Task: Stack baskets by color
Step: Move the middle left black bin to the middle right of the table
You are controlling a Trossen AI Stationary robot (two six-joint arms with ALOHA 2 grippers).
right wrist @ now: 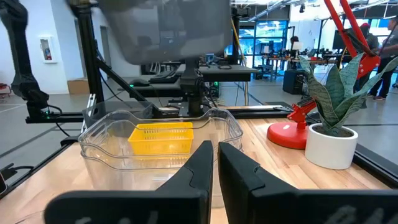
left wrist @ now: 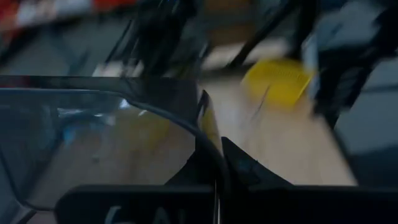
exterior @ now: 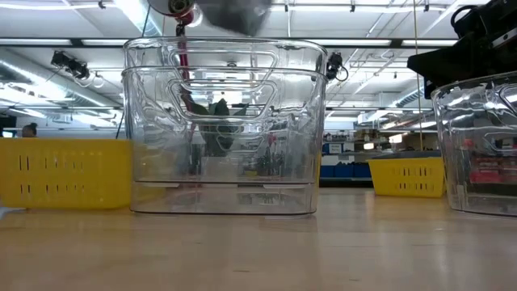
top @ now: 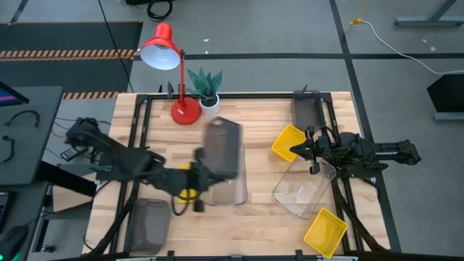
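I will set the dark grey basket on the bare wood (top: 255, 167) between both clear baskets with my left gripper.
My left gripper (top: 199, 172) is shut on a dark grey basket (top: 223, 147), which hangs high over the table's middle. It also shows at the top of the low view as the grey basket (exterior: 234, 11). Below it a clear basket (top: 233, 190) rests with its bottom on the table. A yellow basket (top: 187, 194) sits partly under the left arm. Other baskets on the table are a second clear basket (top: 304, 190), two yellow baskets (top: 288, 141) (top: 325, 232) and two grey baskets (top: 148, 225) (top: 308, 109). My right gripper (top: 297, 150) waits at the right, shut and holding nothing. My left gripper pinches the grey basket's rim (left wrist: 205, 140) between its two fingers, one finger (left wrist: 202, 165) on each side of the wall. It reaches in from the table's left side, slanting slightly down. The basket is lifted clear of the table, over the clear basket.
A red desk lamp (top: 165, 51) and a small potted plant (top: 206, 87) stand at the far edge. The right arm (top: 362, 154) stretches in from the right above the second clear basket. There is bare wood along the near edge at the middle.
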